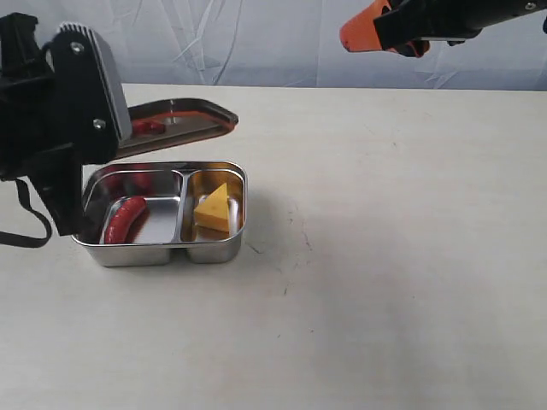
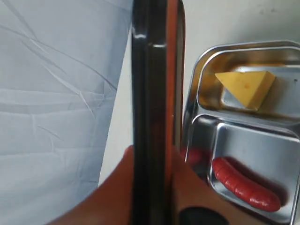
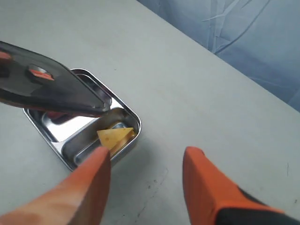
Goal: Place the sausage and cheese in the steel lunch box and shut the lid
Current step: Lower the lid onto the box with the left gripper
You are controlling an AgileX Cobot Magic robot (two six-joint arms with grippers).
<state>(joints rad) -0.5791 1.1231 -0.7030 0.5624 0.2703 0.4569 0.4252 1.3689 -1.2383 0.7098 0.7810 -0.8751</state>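
My left gripper should release the dark lid on the steel lunch box's rim (image 1: 167, 202) (image 2: 246, 133), so it covers the sausage and cheese. The lid now hangs tilted above the box's far edge.
The steel lunch box (image 1: 141, 254) sits open on the table at the left. The dark red sausage (image 1: 124, 219) lies in its larger compartment and the yellow cheese (image 1: 214, 209) in the smaller one. The dark lid (image 1: 184, 120) with its orange rim hangs tilted above the box's far edge. My left gripper (image 2: 152, 159) is shut on the lid (image 2: 150, 93), seen edge-on, with an orange finger (image 2: 112, 197) on each side. Beside it are the cheese (image 2: 246, 86) and sausage (image 2: 246, 185). My right gripper (image 3: 146, 157) is open and empty, raised at the far right (image 1: 380, 34).
The left arm's black and grey body (image 1: 77, 111) covers the lid's near end and the box's left corner. A wrinkled blue-grey backdrop (image 1: 256, 43) runs behind the pale table (image 1: 385, 256). From the right wrist, the lid (image 3: 47, 91) overhangs part of the box (image 3: 136, 126) but not the cheese (image 3: 115, 137).
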